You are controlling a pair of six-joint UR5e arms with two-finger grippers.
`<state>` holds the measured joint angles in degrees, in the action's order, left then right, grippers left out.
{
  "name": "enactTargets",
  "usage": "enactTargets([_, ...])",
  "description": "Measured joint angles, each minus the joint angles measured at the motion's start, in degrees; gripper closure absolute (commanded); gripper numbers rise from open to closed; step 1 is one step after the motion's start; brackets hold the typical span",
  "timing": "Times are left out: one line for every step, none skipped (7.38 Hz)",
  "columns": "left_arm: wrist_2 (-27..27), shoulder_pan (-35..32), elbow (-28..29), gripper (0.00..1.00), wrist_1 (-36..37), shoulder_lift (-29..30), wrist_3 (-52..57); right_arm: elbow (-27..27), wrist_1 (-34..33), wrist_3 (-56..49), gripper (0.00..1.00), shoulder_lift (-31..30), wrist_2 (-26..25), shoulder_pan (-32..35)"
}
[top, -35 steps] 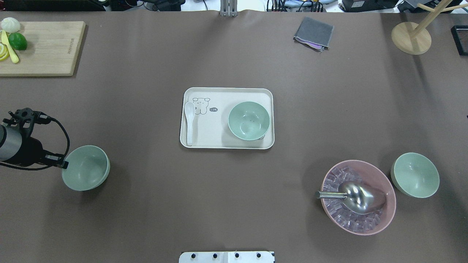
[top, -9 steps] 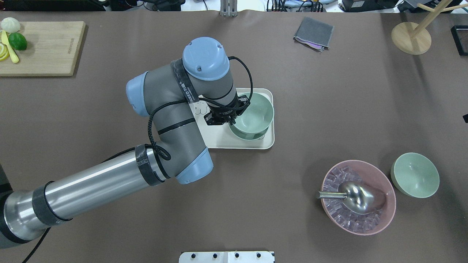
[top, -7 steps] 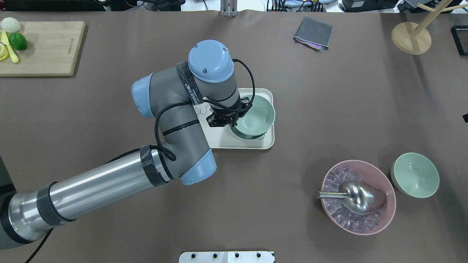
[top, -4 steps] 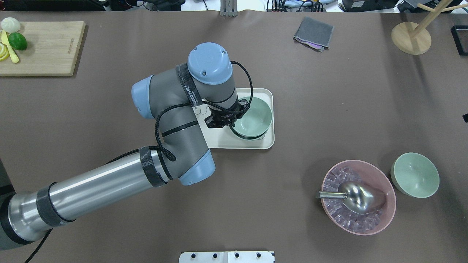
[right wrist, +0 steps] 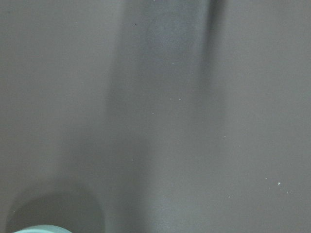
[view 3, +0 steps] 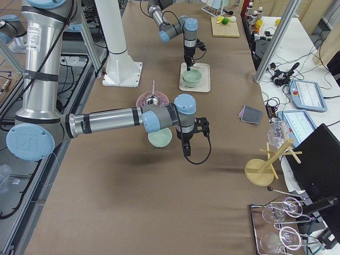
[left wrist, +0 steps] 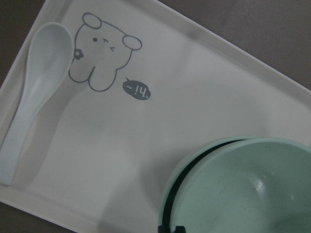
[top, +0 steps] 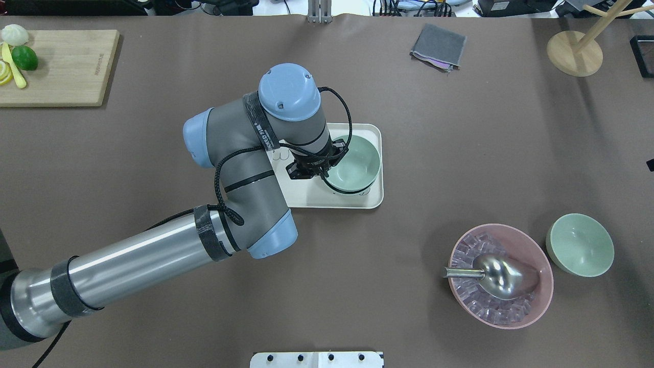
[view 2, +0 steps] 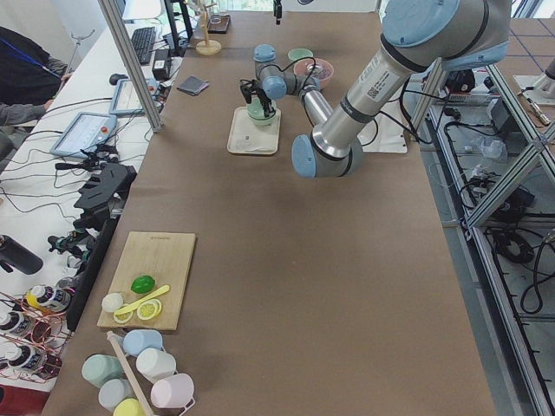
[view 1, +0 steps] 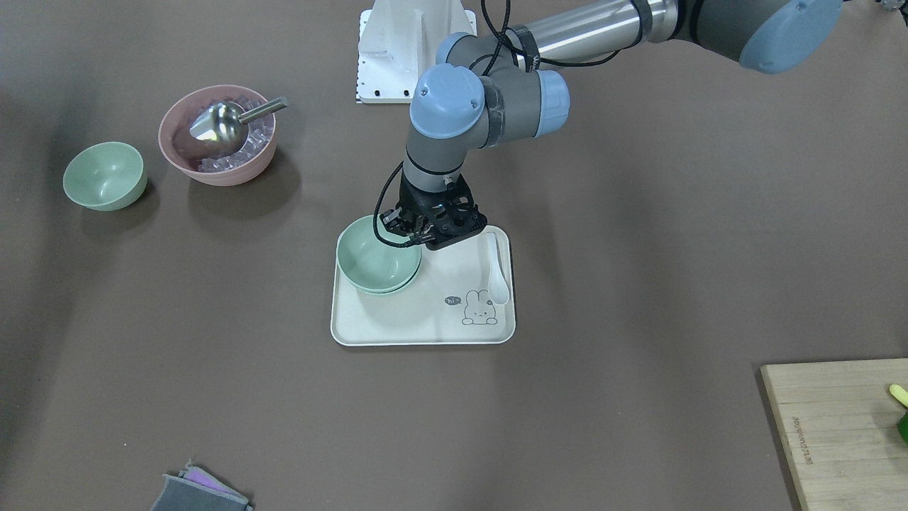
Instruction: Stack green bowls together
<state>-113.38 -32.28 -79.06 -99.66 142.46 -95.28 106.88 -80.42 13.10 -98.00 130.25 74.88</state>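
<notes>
I need to next use my right gripper to grab the rim (view 1: 64, 177) of the lone green bowl, on the side that faces away from the smooth pink bowl.
Two green bowls (top: 355, 161) sit nested on the right part of the cream tray (top: 306, 200); they also show in the front view (view 1: 374, 261) and the left wrist view (left wrist: 248, 194). My left gripper (top: 327, 173) is shut on the near-left rim of the upper bowl, which sits slightly tilted with a dark gap showing at its left. A third green bowl (top: 580, 245) stands alone at the near right of the table. My right gripper (view 3: 185, 151) hangs beside that bowl (view 3: 159, 138); I cannot tell whether it is open or shut.
A white spoon (view 1: 498, 273) lies on the tray's other side. A smooth pink bowl (top: 500, 276) with ice and a metal scoop stands next to the lone green bowl. A cutting board (top: 56, 66), a grey cloth (top: 438, 47) and a wooden stand (top: 575, 53) are along the far edge.
My left gripper carried a green bowl from the table's near left to the tray and lowered it into the bowl there. The lone bowl and pink bowl have not moved.
</notes>
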Motion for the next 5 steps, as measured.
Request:
enactTargets([0.00,0.00,0.17,1.00,-0.18,-0.04,-0.02,0.00,0.00,0.00,0.00,0.00,0.00,0.00])
enactTargets([0.00,0.00,0.35,1.00,-0.24,-0.06,-0.01,0.00,0.00,0.00,0.00,0.00,0.00,0.00])
enactTargets([0.00,0.01,0.44,1.00,-0.26,-0.07,-0.02,0.00,0.00,0.00,0.00,0.00,0.00,0.00])
enactTargets([0.00,0.02,0.46,1.00,-0.31,-0.06,-0.05,0.00,0.00,0.00,0.00,0.02,0.00,0.00])
enactTargets([0.00,0.08,0.48,1.00,-0.73,-0.22,-0.07,0.00,0.00,0.00,0.00,0.06,0.00,0.00])
